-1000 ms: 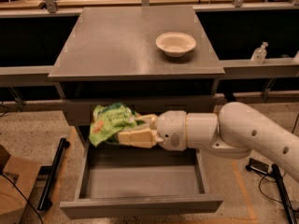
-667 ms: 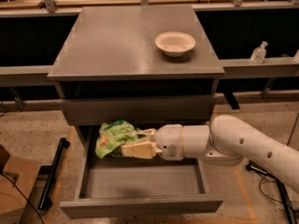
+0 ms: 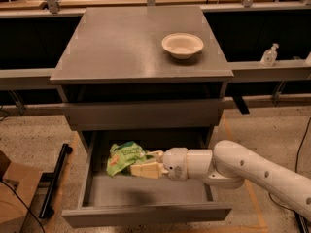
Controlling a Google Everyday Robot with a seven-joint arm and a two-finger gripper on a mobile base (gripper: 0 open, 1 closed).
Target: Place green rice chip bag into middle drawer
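The green rice chip bag will be released on the middle drawer's grey bottom (image 3: 132, 165), slightly toward the black bar.
The green rice chip bag (image 3: 123, 158) is a crinkly bright green packet held inside the open middle drawer (image 3: 146, 213), above its flat grey floor at the back left. My gripper (image 3: 142, 163) reaches in from the right on a white arm and is shut on the bag's right side, with its pale fingers (image 3: 144, 171) clamped on the packet. The bag hangs a little above the drawer floor and casts a shadow below it.
A white bowl (image 3: 182, 44) sits on the grey cabinet top (image 3: 121, 47). A shut grey drawer front (image 3: 143, 113) lies above the open drawer. A small bottle (image 3: 268, 55) stands on the ledge at right. A cardboard box (image 3: 12, 188) and a black bar (image 3: 53, 181) lie on the floor at left.
My gripper has lowered with the bag from in front of the upper drawer front down into the open drawer, and moved slightly right.
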